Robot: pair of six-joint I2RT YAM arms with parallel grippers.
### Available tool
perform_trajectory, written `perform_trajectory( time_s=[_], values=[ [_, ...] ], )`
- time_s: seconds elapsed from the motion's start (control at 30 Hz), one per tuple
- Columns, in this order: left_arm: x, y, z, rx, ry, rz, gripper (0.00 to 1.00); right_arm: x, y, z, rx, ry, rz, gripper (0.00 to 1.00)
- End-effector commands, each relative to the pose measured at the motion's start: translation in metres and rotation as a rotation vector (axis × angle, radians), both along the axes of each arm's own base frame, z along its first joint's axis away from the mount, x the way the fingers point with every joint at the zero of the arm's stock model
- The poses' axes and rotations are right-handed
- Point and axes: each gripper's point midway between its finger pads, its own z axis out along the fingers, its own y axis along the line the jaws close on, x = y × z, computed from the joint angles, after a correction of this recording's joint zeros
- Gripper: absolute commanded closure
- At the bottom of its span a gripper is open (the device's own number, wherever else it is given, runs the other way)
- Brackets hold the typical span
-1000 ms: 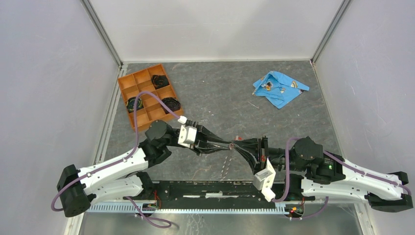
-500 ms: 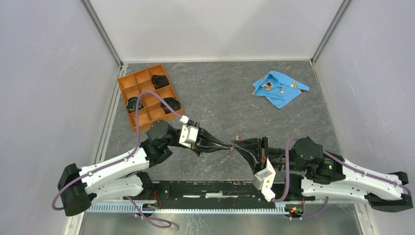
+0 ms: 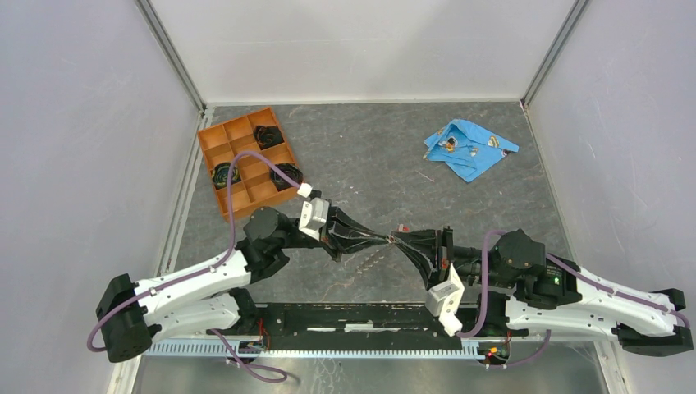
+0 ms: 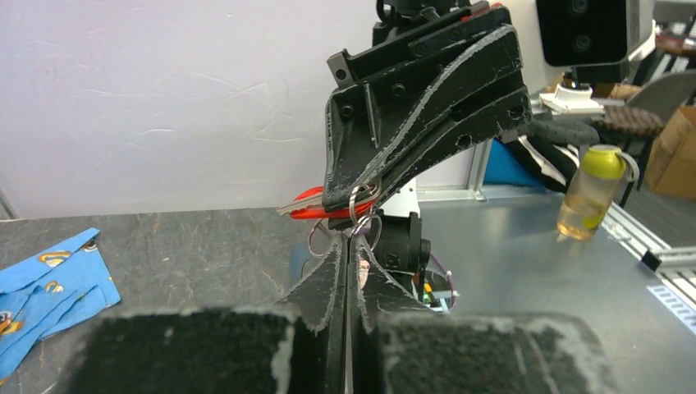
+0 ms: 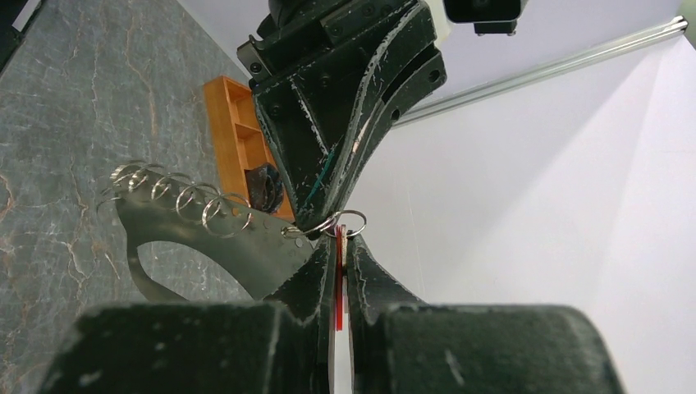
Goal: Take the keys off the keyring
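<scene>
Next, I set the flat red piece with its rings on the bare grey table [image 3: 417, 232] in front of the blue cloth with my right gripper.
My two grippers meet tip to tip above the middle of the grey table. My left gripper [image 3: 386, 240] [image 4: 349, 248] is shut on the thin silvery keyring [image 4: 366, 226] [image 5: 348, 222]. My right gripper [image 3: 397, 241] [image 5: 337, 245] is shut on the red-headed key [image 4: 312, 205] [image 5: 337, 283], which sits flat between its fingers. The key still hangs on the keyring. A string of several small silver rings [image 5: 176, 197] trails from the keyring, and it shows faintly in the top view [image 3: 371, 258].
An orange compartment tray [image 3: 215, 139] with black coiled rings stands at the back left. A blue cloth [image 3: 469, 156] with printed cartoon figures lies at the back right. White walls close three sides. A yellow-capped bottle [image 4: 592, 190] stands beyond the table's near edge.
My right gripper has stayed shut and my left has just closed, the two staying tip to tip and shifting slightly away from the arm bases. The left wrist has stayed at the same height. The trailing string of rings has swung from upright to slanted.
</scene>
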Motion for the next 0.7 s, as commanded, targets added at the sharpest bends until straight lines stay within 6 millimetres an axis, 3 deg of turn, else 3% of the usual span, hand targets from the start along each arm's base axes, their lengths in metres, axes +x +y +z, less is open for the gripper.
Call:
perform_trajectory(
  time_s=[0.0,0.67],
  values=[
    [0.0084,0.0112,0.0262,-0.133,0.059,0.07,0.98,-0.0036,-0.0052,0.0287,0.086,-0.022,0.01,0.99],
    [0.0145,0.0158,0.0298,-0.177,0.132,0.1,0.98,-0.0025,-0.0047,0.026,0.083,-0.024,0.005,0.99]
  ],
)
